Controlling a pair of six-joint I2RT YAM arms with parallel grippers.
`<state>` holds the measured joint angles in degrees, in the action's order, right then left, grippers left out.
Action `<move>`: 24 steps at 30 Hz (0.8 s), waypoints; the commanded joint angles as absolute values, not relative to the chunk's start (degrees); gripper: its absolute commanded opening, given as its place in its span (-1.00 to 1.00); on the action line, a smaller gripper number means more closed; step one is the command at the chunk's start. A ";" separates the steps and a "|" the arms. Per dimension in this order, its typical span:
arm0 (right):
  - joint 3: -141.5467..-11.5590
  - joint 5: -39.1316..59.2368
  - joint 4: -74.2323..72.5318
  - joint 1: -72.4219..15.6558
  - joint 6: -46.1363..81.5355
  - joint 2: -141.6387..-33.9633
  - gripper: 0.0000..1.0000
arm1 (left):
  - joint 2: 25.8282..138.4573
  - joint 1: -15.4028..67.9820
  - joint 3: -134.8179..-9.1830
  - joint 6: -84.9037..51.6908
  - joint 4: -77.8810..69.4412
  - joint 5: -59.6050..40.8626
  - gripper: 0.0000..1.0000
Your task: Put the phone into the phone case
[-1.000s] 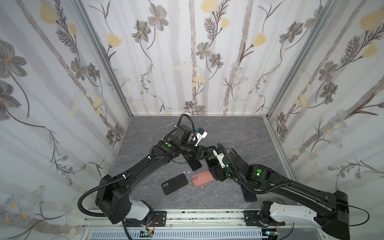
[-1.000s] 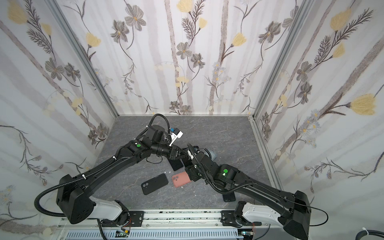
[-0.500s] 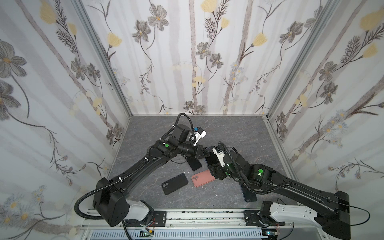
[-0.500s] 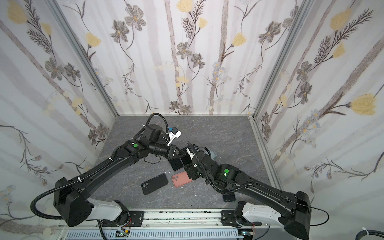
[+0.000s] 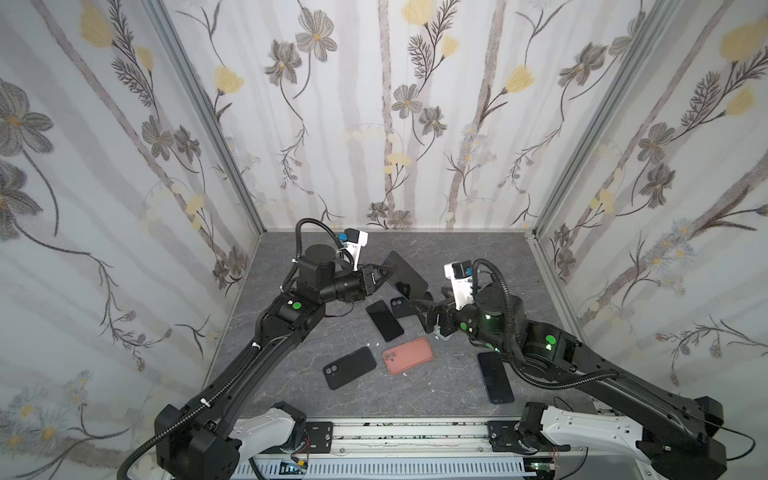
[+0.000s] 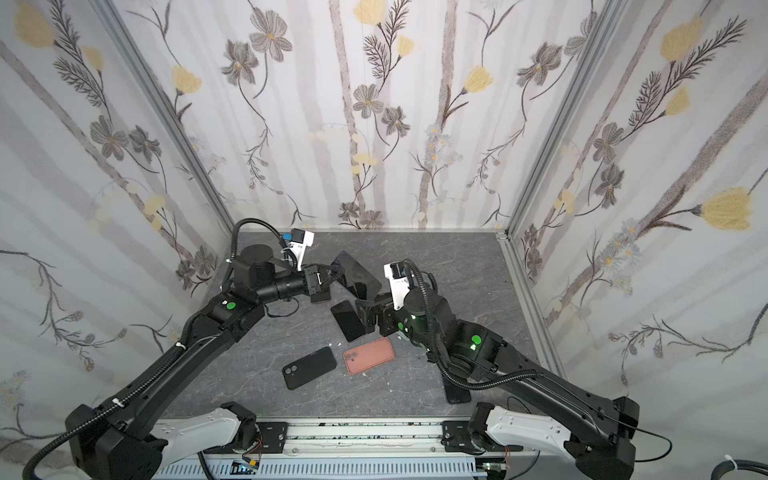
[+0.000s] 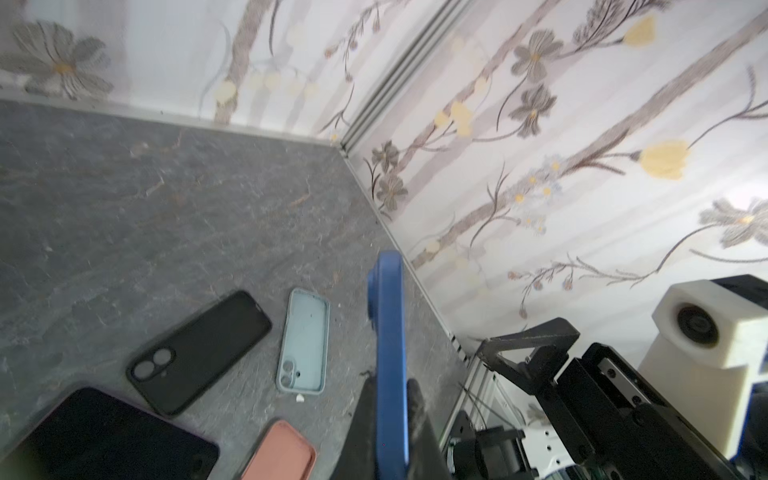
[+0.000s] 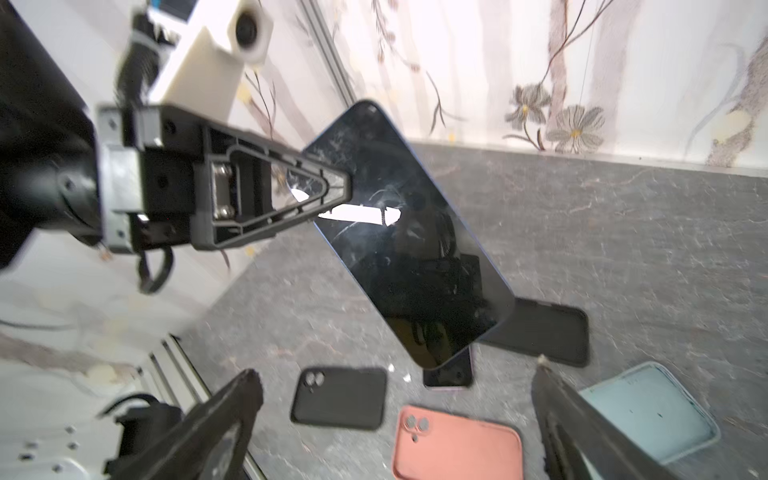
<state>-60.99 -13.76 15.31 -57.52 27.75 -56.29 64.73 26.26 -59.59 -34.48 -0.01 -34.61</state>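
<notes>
My right gripper needs to grip the blue-rimmed phone next at its lower short end (image 5: 419, 287) (image 8: 470, 333), the phone's loose end away from my left gripper.
A phone (image 5: 405, 270) (image 6: 357, 275) with a dark screen and a blue rim hangs tilted above the table. My left gripper (image 5: 384, 274) (image 6: 334, 274) is shut on its long edge. In the left wrist view the phone (image 7: 388, 332) shows edge-on, blue, between that gripper's fingers. In the right wrist view its scratched screen (image 8: 411, 241) faces the camera. My right gripper (image 8: 397, 374) (image 5: 424, 309) stands open just below the phone, touching nothing. Empty phone cases lie on the table: salmon (image 5: 408, 355) (image 8: 457, 446), black (image 5: 350, 368) (image 8: 338, 397), light blue (image 7: 303, 340).
A bare dark phone (image 5: 384, 320) (image 6: 349, 320) lies flat under the held one. Another black case (image 7: 199, 351) (image 8: 544, 330) lies beside it. A further phone (image 5: 494, 378) lies at the front right, by my right arm. Flowered walls close in three sides.
My left gripper has shut on the phone and holds it up alone. The right gripper's jaws have spread wide and drawn back from it towards the right.
</notes>
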 commanded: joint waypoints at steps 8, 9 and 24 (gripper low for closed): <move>-56.69 1.06 -5.30 -48.26 40.49 -51.16 0.73 | 57.21 24.91 -50.98 -48.77 -35.90 -22.19 -1.00; -56.85 3.45 -6.27 -47.81 41.13 -51.68 0.70 | 57.00 24.91 -49.71 -50.64 -39.71 -22.58 -1.00; -58.36 15.03 -14.14 -47.38 44.65 -57.97 0.41 | 56.40 25.21 -42.37 -65.10 -57.25 -29.63 -1.00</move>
